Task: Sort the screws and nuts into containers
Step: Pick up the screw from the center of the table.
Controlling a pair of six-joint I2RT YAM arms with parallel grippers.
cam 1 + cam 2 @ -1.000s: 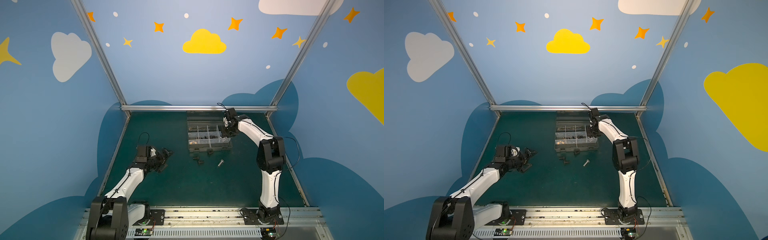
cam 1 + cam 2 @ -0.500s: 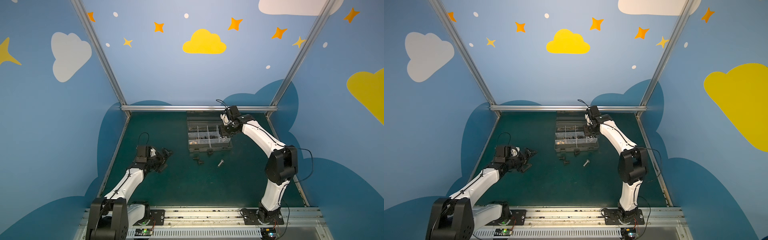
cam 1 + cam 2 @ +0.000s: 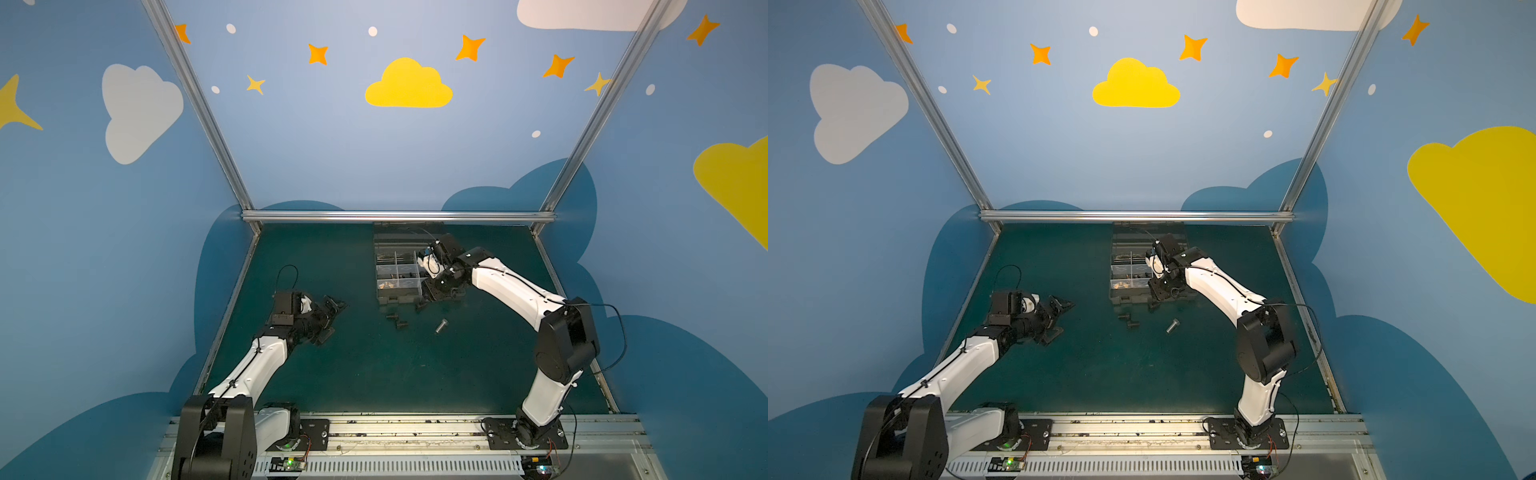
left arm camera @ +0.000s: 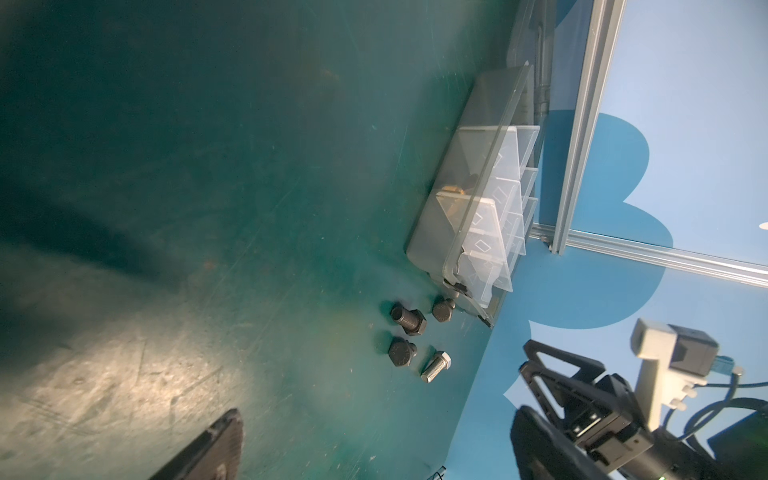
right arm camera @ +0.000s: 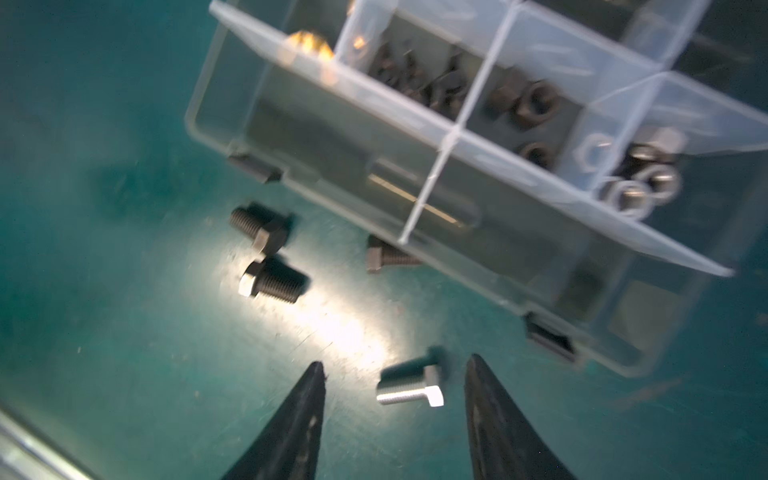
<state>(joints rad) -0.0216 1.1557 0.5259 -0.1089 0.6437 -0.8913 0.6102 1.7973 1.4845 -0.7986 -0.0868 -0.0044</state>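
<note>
Next, my right gripper grips the black screw's head (image 3: 399, 325) (image 5: 250, 280), on the screw farther from the organiser box in the close pair of black screws.
The containers are compartments of a grey organiser box (image 3: 390, 297) (image 3: 1124, 297) at the back of the mat, its clear lid folded back. Dark nuts (image 5: 534, 104) and silver nuts (image 5: 640, 187) lie in separate compartments. Three black screws (image 5: 270, 278) (image 4: 409, 320) and one silver screw (image 5: 409, 386) (image 3: 441, 325) lie on the mat in front of the box. My right gripper (image 5: 395, 370) (image 3: 432, 293) hovers open at the box's front edge, the silver screw showing in its gap, untouched. My left gripper (image 4: 374, 440) (image 3: 334, 320) stands wide open and empty, left of the screws.
Aluminium rails (image 3: 399, 216) and blue walls fence the green mat (image 3: 374, 365) at the back and sides. A few brass pieces (image 5: 309, 41) lie in the box's left front compartment. Bare mat stretches between the arms toward the front rail (image 3: 395, 419).
My right arm has swung from the box's back right corner forward to its front edge, its elbow dropping out to the right, and its jaws have widened a little. The left arm has stayed still.
</note>
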